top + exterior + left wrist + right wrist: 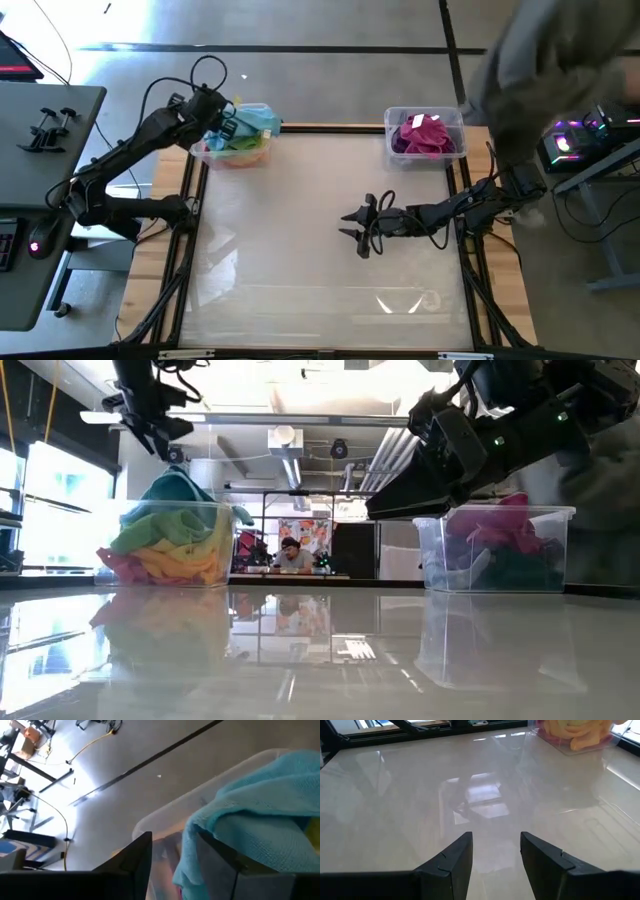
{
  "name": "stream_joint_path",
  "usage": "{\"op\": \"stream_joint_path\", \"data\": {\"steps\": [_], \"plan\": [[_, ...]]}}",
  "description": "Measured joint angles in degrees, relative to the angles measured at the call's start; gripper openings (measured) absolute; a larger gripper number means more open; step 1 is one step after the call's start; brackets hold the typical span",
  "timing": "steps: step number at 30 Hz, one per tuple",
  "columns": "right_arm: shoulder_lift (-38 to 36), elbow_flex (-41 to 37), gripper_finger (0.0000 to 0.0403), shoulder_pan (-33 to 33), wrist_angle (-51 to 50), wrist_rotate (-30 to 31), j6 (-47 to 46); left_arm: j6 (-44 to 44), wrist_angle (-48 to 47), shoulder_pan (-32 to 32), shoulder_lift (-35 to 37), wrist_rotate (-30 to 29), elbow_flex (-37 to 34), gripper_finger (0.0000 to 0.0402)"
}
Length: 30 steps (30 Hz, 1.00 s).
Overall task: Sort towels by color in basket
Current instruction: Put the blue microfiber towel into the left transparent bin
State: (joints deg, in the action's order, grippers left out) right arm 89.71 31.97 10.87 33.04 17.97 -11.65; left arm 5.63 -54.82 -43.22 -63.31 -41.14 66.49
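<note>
The teal towel's top fold (245,126) (220,812), above the lime green towel in the basket, is the next place my left gripper should go to and close.
A clear basket (203,152) at the table's far left holds a pile of towels: teal (258,120) on top, then lime green, yellow (185,555), orange and pink (118,565). A second clear basket (392,120) at the far right holds magenta (425,132), purple and dark green (520,570) towels. My left gripper (222,122) hangs open just above the teal towel (260,800) and apart from it in the low view. My right gripper (352,226) is open above the bare table middle (492,851).
A person in grey (545,50) leans in at the table's far right corner, beside the right basket. Black rails (190,250) frame the glossy tabletop. Another person (292,555) sits far off in the room. Bare table lies between and in front of the baskets.
</note>
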Motion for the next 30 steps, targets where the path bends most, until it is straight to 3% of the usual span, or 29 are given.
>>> {"op": "stream_joint_path", "data": {"steps": [4,9,14,20,24,30], "plan": [[0.0,0.0,0.016,0.0,0.0,0.05,0.05,-0.75,-0.61,0.0,0.04,-0.39,2.22,0.0138],[0.0,0.0,0.016,0.0,0.0,0.3,0.0,-4.45,7.49,-0.26,-0.72,13.64,2.28,0.0113],[0.0,0.0,0.016,0.0,-0.05,0.51,-0.21,-5.49,15.26,-1.87,-4.04,14.83,-1.3,0.0065],[0.0,0.0,0.016,0.15,-1.13,0.51,-1.39,-4.78,11.94,-7.48,-11.51,19.95,-4.49,0.0006],[0.0,0.0,0.016,0.15,-1.2,0.51,-1.35,-4.24,10.88,-9.56,-15.85,23.76,-5.54,0.0005],[0.0,0.0,0.016,0.15,-1.2,0.51,-1.37,-5.68,6.43,-12.21,-18.71,24.02,-4.48,0.0001]]}}
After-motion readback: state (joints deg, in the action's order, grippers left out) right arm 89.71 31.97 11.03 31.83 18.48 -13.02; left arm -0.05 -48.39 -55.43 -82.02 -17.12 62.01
